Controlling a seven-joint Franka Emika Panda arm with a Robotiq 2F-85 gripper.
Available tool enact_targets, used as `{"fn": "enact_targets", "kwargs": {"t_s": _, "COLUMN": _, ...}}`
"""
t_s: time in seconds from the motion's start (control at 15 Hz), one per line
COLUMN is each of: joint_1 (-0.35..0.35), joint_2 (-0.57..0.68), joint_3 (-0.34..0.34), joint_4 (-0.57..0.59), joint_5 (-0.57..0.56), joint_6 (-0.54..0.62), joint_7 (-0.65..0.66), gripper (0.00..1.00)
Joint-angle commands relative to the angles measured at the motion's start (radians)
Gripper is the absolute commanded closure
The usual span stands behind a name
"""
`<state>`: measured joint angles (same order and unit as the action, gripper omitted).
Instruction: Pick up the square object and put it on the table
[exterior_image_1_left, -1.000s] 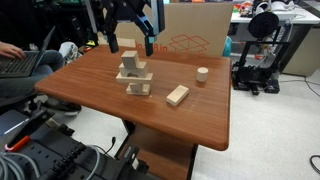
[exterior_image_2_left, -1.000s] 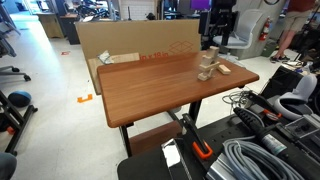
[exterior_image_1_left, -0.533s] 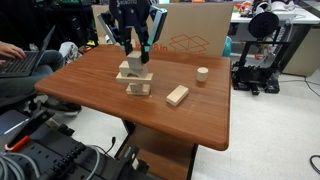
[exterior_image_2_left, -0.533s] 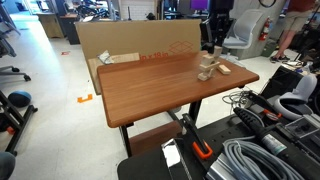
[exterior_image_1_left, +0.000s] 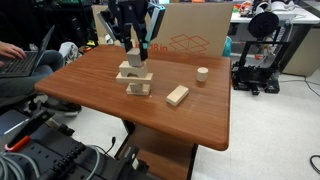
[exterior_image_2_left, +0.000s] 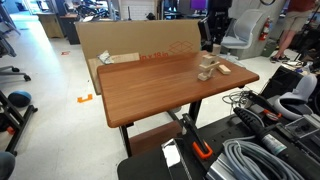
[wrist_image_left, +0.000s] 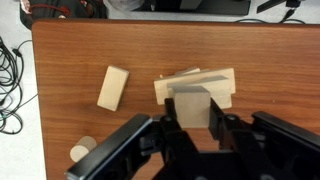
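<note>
My gripper is to let go of the square object on the bare table (exterior_image_1_left: 170, 68) beside the short wooden cylinder, toward the cardboard box.
The square object (wrist_image_left: 192, 106), a pale wood cube, sits on top of a small stack of flat wooden pieces (wrist_image_left: 195, 85) on the table (wrist_image_left: 70, 60). My gripper (wrist_image_left: 192, 112) is shut on it, with a dark finger (wrist_image_left: 169, 112) pressed against each side. In both exterior views the gripper (exterior_image_1_left: 133, 52) (exterior_image_2_left: 209, 45) hangs straight down over the stack (exterior_image_1_left: 135, 80) (exterior_image_2_left: 206, 70), and its fingers partly cover the cube (exterior_image_1_left: 133, 63). The cube still rests on the stack.
A longer flat wooden block (exterior_image_1_left: 177, 95) (wrist_image_left: 113, 88) and a short wooden cylinder (exterior_image_1_left: 202, 73) (wrist_image_left: 82, 151) lie on the table beside the stack. A cardboard box (exterior_image_1_left: 190, 40) stands behind the table. A person with a laptop (exterior_image_1_left: 15, 60) sits at one end.
The gripper came down over the top of the stack and its fingers closed from wide open onto the cube. The blocks under the cube have not moved, but the cube has shifted slightly to the right.
</note>
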<state>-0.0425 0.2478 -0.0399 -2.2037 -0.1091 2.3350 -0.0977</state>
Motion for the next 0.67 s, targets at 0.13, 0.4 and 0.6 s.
{"fn": "enact_targets", "kwargs": {"t_s": 0.13, "joint_1": 0.016, "joint_2": -0.057, "joint_3": 0.02, "joint_4": 0.049, "joint_5": -0.01, "joint_6": -0.025, "joint_7": -0.015, "gripper": 0.92}}
{"fn": "enact_targets", "kwargs": {"t_s": 0.4, "joint_1": -0.005, "joint_2": 0.009, "joint_3": 0.015, "joint_4": 0.169, "joint_5": 0.003, "joint_6": -0.017, "joint_7": -0.081, "gripper": 0.92}}
{"fn": "enact_targets", "kwargs": {"t_s": 0.6, "joint_1": -0.034, "joint_2": 0.093, "joint_3": 0.015, "joint_4": 0.265, "joint_5": 0.032, "joint_6": -0.007, "joint_7": -0.159, "gripper": 0.92}}
